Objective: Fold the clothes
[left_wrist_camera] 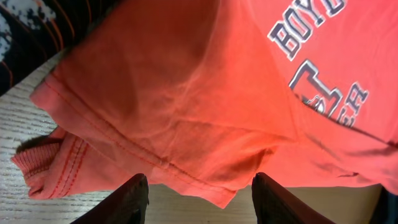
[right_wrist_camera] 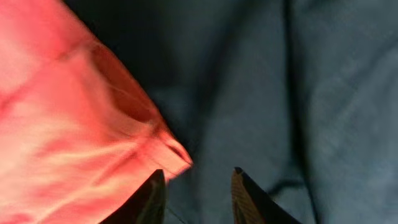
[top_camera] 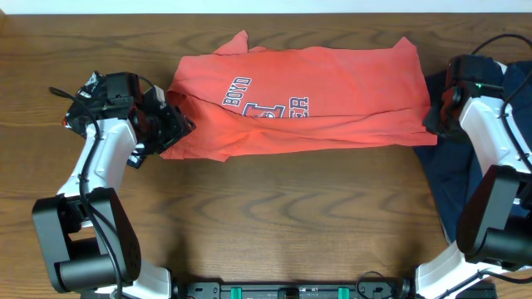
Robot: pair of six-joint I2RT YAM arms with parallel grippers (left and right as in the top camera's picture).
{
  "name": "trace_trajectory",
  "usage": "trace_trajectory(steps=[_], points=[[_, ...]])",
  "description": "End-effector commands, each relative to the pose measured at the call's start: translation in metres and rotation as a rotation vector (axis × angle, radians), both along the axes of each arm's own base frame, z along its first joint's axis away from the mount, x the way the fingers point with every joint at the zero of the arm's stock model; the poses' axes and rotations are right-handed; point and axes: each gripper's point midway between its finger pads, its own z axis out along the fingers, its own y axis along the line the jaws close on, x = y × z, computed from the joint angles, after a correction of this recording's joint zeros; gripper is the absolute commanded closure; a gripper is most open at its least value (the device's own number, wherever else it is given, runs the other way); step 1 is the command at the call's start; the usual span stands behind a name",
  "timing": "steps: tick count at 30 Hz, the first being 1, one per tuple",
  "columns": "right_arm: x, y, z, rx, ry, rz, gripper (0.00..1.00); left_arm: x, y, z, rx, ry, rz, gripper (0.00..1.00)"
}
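Observation:
The coral-red T-shirt's folded-over sleeve sits low, cuff gaping, so my right gripper will pull the cuff's upper edge [top_camera: 428, 109] toward the far side.
The coral-red T-shirt [top_camera: 332, 104] with white block lettering lies folded lengthwise across the far middle of the table. My left gripper [top_camera: 170, 124] is at its left end, open, with the shirt's hem corner [left_wrist_camera: 217, 193] just ahead of the fingers [left_wrist_camera: 199, 193] and not held. My right gripper [top_camera: 434, 116] is at the shirt's right end, open, its fingers [right_wrist_camera: 196, 186] over the navy blue shirt [right_wrist_camera: 298, 93] beside the red shirt's corner [right_wrist_camera: 168, 149]. The navy shirt [top_camera: 453, 178] lies at the right side of the table.
A black garment with white and orange print [left_wrist_camera: 31, 31] lies at the far left, beside the red shirt. Bare wooden table [top_camera: 291, 216] stretches along the front.

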Motion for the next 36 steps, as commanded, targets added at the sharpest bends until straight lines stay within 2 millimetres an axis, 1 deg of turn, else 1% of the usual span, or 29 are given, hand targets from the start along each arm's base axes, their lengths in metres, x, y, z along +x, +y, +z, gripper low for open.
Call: trace_trajectory(steps=[1, 2, 4, 5, 7, 8, 9, 11, 13, 17, 21, 23, 24, 26, 27, 30, 32, 36], points=[[-0.023, -0.013, -0.012, 0.001, 0.064, -0.081, 0.80, -0.009, -0.002, -0.011, 0.003, 0.020, -0.028, 0.47], [-0.028, -0.009, -0.018, 0.043, 0.080, -0.060, 0.83, -0.010, -0.002, -0.012, 0.005, 0.018, -0.034, 0.49], [-0.032, -0.002, -0.030, 0.120, 0.080, -0.032, 0.83, -0.009, -0.003, -0.014, 0.014, 0.003, -0.057, 0.49], [-0.032, -0.003, -0.032, 0.130, 0.070, -0.037, 0.82, -0.009, -0.003, -0.014, 0.016, -0.002, -0.065, 0.50], [-0.022, -0.001, -0.036, 0.174, 0.016, -0.024, 0.80, -0.009, -0.005, -0.015, 0.023, -0.010, -0.085, 0.49], [-0.015, 0.004, -0.036, 0.207, -0.012, 0.021, 0.78, -0.009, -0.006, -0.015, 0.025, -0.014, -0.096, 0.49], [-0.005, 0.012, -0.035, 0.247, -0.046, 0.087, 0.75, -0.009, -0.007, -0.015, 0.028, -0.015, -0.105, 0.49], [0.012, 0.026, -0.031, 0.313, -0.119, 0.186, 0.60, -0.010, -0.011, -0.016, 0.031, -0.015, -0.115, 0.49], [0.022, 0.033, -0.027, 0.346, -0.166, 0.217, 0.56, -0.010, -0.013, -0.017, 0.044, -0.012, -0.124, 0.49], [0.032, 0.033, -0.024, 0.332, -0.204, 0.231, 0.57, -0.012, -0.012, -0.022, 0.121, 0.001, -0.137, 0.49], [0.035, 0.031, -0.023, 0.321, -0.215, 0.232, 0.60, -0.012, -0.018, -0.023, 0.135, 0.001, -0.154, 0.49], [0.036, 0.029, -0.022, 0.313, -0.216, 0.231, 0.64, -0.012, -0.019, -0.023, 0.135, 0.001, -0.157, 0.49], [0.036, 0.029, -0.022, 0.313, -0.219, 0.232, 0.69, -0.012, -0.019, -0.023, 0.135, 0.001, -0.157, 0.49], [0.036, 0.030, -0.022, 0.313, -0.219, 0.233, 0.75, -0.012, -0.019, -0.023, 0.135, 0.001, -0.157, 0.49], [0.036, 0.030, -0.022, 0.313, -0.219, 0.234, 0.76, -0.012, -0.019, -0.023, 0.135, 0.002, -0.157, 0.49], [0.036, 0.029, -0.023, 0.304, -0.216, 0.230, 0.75, -0.012, -0.019, -0.023, 0.135, 0.002, -0.157, 0.49], [0.035, 0.026, -0.023, 0.288, -0.210, 0.224, 0.69, -0.013, -0.019, -0.023, 0.134, 0.003, -0.157, 0.49], [0.034, 0.016, -0.024, 0.238, -0.197, 0.208, 0.67, -0.014, -0.019, -0.023, 0.133, 0.009, -0.158, 0.49]])
